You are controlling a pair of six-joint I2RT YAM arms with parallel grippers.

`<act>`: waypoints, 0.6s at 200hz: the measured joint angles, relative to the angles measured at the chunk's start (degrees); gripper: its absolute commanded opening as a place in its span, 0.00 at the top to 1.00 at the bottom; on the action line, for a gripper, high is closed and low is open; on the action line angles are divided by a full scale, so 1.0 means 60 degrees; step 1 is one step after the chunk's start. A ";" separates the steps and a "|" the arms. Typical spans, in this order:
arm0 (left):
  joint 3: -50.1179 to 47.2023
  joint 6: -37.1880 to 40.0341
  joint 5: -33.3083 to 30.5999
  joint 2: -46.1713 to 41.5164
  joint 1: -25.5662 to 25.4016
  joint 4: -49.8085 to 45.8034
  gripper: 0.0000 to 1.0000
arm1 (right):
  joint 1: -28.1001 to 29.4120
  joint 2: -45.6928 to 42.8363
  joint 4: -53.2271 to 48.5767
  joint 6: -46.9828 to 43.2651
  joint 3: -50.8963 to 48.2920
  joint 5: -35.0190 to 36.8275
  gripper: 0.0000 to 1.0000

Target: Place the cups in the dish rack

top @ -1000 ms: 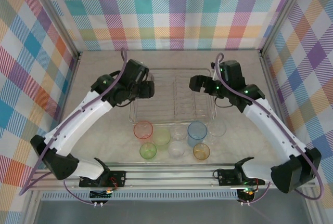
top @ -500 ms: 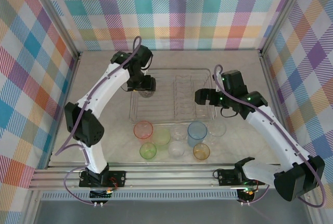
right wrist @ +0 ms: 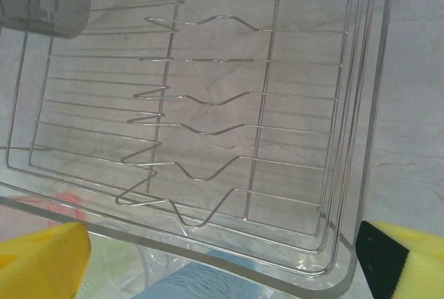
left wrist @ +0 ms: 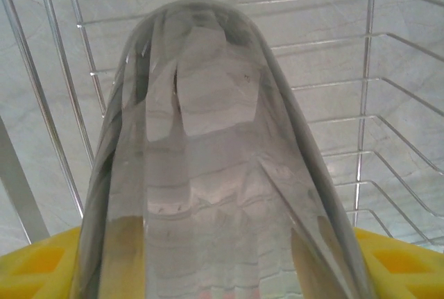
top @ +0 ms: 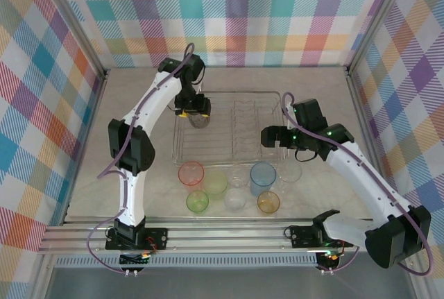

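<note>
My left gripper is to put down the smoky grey cup. It will let go of it on the wires inside the dish rack's far corner (top: 193, 120).
My left gripper (top: 196, 114) is shut on a smoky grey cup (top: 198, 119), which it holds over the far left part of the dish rack (top: 239, 94). In the left wrist view the grey cup (left wrist: 208, 160) stands between the yellow fingers (left wrist: 41, 264), with rack wires (left wrist: 364, 105) behind it. My right gripper (top: 268, 137) hangs open over the rack's near right corner (right wrist: 368, 139), and its yellow pads (right wrist: 41, 257) have nothing between them. The other cups stand in front of the rack: pink-red (top: 191, 173), two green (top: 198, 201), blue (top: 263, 174), orange (top: 268, 202) and clear (top: 236, 198).
Another clear cup (top: 290, 171) stands by the rack's near right corner. Chequered walls close in the table on three sides. A metal rail (top: 229, 229) with the arm bases runs along the near edge. The blue cup (right wrist: 201, 285) lies just below the right gripper.
The left arm has lowered the grey cup over the rack's far left part. The right gripper has drifted back toward the near right corner.
</note>
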 measured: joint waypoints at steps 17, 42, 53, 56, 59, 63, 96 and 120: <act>0.0397 0.0066 -0.0055 0.0273 0.0098 -0.0138 0.99 | 0.0000 0.0000 -0.0004 0.0004 -0.0084 -0.0015 0.01; 0.1005 0.0142 -0.0084 0.0656 0.0251 -0.0382 1.00 | 0.0000 0.0000 0.0000 0.0004 -0.0200 -0.0073 0.01; 0.1188 0.0178 -0.0113 0.0787 0.0306 -0.0430 1.00 | 0.0000 0.0000 -0.0004 0.0007 -0.0251 -0.0076 0.01; 0.1220 0.0182 -0.0109 0.0820 0.0321 -0.0452 1.00 | 0.0000 0.0000 -0.0007 0.0007 -0.0259 -0.0076 0.01; 0.1253 0.0189 -0.0109 0.0849 0.0328 -0.0463 1.00 | 0.0000 0.0007 -0.0007 0.0007 -0.0270 -0.0073 0.01; 0.1293 0.0208 -0.0113 0.0882 0.0350 -0.0488 1.00 | 0.0000 0.0007 -0.0007 0.0007 -0.0273 -0.0076 0.01; 0.1366 0.0237 -0.0109 0.1082 0.0430 -0.0663 1.00 | 0.0000 0.0047 -0.0007 0.0004 -0.0280 -0.0073 0.01; 0.1366 0.0248 -0.0153 0.1151 0.0437 -0.0729 0.93 | 0.0000 0.0055 -0.0007 0.0007 -0.0288 -0.0073 0.01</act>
